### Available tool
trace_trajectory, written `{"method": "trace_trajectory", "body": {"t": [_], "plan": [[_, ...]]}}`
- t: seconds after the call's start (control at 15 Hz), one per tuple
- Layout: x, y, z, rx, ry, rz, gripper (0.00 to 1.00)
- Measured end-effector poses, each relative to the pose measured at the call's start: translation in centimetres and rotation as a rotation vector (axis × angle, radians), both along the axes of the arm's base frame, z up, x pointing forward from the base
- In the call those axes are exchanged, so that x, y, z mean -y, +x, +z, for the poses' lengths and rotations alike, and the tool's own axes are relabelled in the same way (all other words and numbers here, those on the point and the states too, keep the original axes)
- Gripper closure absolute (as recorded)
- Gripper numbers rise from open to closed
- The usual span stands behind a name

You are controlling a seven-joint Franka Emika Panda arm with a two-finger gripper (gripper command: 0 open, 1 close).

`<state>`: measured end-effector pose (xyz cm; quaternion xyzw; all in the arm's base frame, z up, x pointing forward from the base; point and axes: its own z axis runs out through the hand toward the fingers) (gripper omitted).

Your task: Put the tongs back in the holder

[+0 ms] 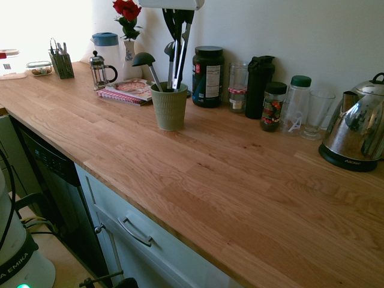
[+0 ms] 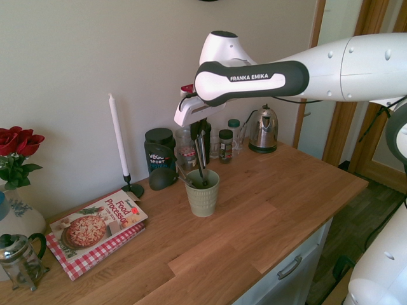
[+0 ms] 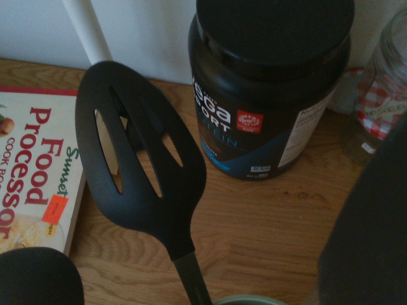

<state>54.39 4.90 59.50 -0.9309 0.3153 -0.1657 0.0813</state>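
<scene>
The robot's gripper will release the tongs inside the sage-green holder [image 2: 207, 179] beside the slotted spoon, opposite the ladle's head.
The tongs [image 2: 201, 155] hang almost upright from my gripper [image 2: 200, 127], which is shut on their black handle end. Their lower tips reach down past the rim into the sage-green ribbed holder [image 2: 203, 194]. From the other side, the tongs [image 1: 180, 51] lean slightly as they drop from the gripper [image 1: 178, 13] into the holder [image 1: 169, 108]. A black ladle [image 1: 144, 59] and a black slotted spoon [image 1: 171, 51] stand in the same cup. Close up, the slotted spoon [image 3: 140, 165] and the ladle [image 3: 38, 276] rise over the holder's rim [image 3: 245, 300].
Behind the holder stand a black protein jar [image 1: 207, 77], a glass jar [image 1: 237, 87], a dark bottle [image 1: 258, 84] and a steel kettle [image 1: 355, 129]. A cookbook [image 2: 95, 225], a candle [image 2: 118, 136], a French press [image 1: 101, 71] and a rose vase [image 1: 128, 36] lie further along.
</scene>
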Motion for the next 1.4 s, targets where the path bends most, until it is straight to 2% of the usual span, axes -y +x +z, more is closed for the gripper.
{"method": "trace_trajectory", "body": {"t": [0.8, 0.87, 1.4], "plan": [[0.2, 0.1, -6.1, -0.063, 0.001, -0.006, 1.0], [0.2, 0.3, -6.7, -0.071, 0.004, -0.007, 0.0], [0.1, 0.6, -7.5, -0.075, 0.014, -0.01, 0.0]]}}
